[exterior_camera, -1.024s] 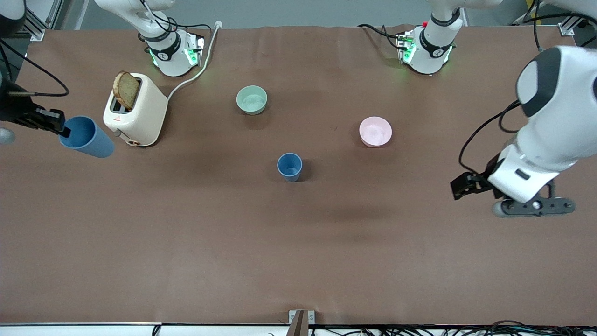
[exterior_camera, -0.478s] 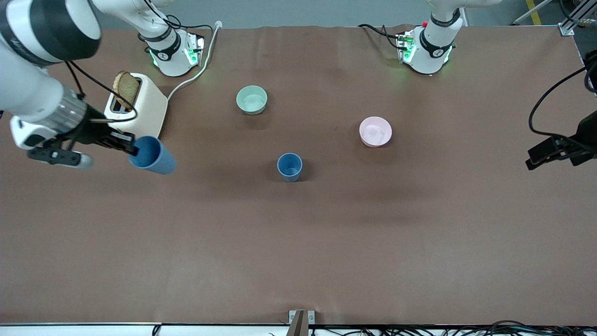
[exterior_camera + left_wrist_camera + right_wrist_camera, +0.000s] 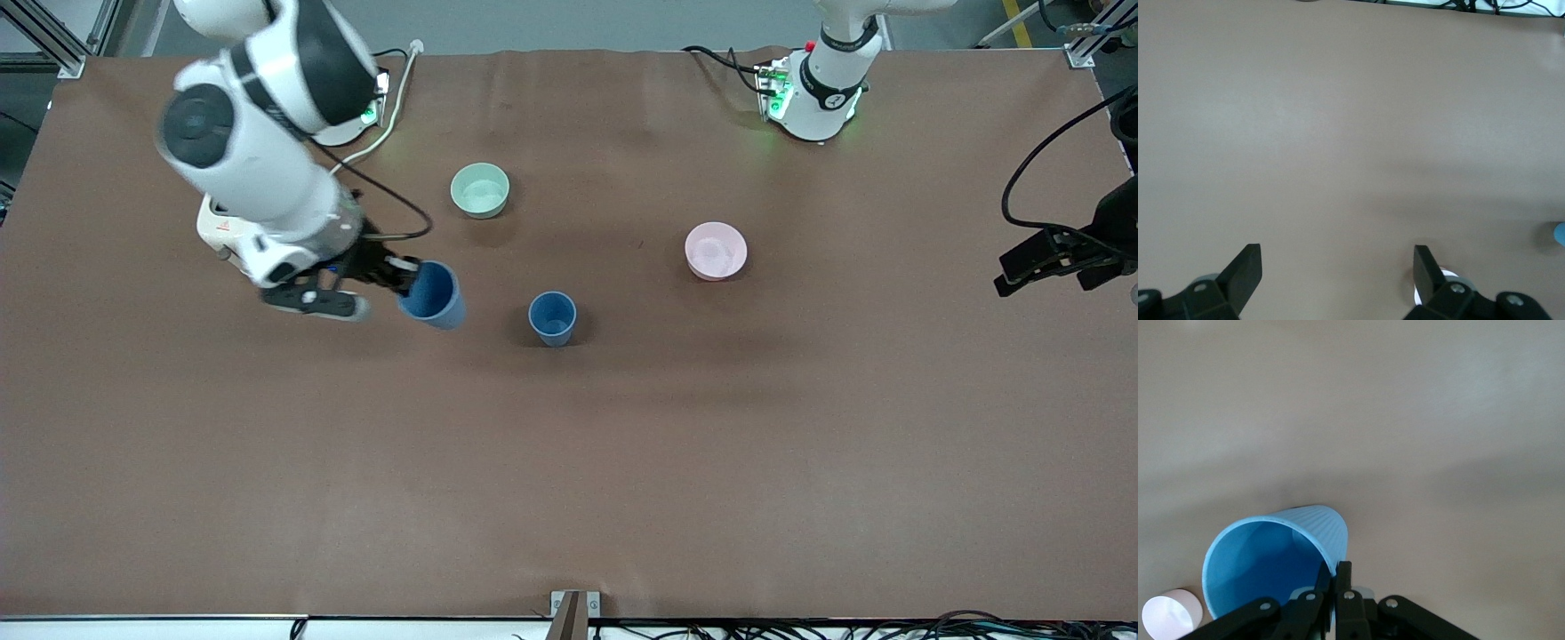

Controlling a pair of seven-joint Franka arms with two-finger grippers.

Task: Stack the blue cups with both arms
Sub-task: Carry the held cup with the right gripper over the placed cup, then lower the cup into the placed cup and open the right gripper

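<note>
The blue cup in my right gripper needs to be let go inside the blue cup (image 3: 552,316) that stands near the middle of the table.
One blue cup (image 3: 552,318) stands upright on the brown table near its middle. My right gripper (image 3: 407,276) is shut on the rim of the second blue cup (image 3: 433,296) and holds it tilted in the air above the table, beside the standing cup toward the right arm's end. In the right wrist view the held cup (image 3: 1275,557) has its wall pinched between my right gripper's (image 3: 1335,572) fingers. My left gripper (image 3: 1022,267) is up at the left arm's end of the table; in the left wrist view it (image 3: 1337,263) is open and empty over bare table.
A pale green bowl (image 3: 480,189) sits farther from the front camera than the standing cup. A pink bowl (image 3: 716,251) sits toward the left arm's end. A cream toaster (image 3: 218,233) is mostly hidden under the right arm.
My right arm has swung from the right arm's end of the table toward the middle with the blue cup in its gripper. My left gripper has drawn away to the table's edge.
</note>
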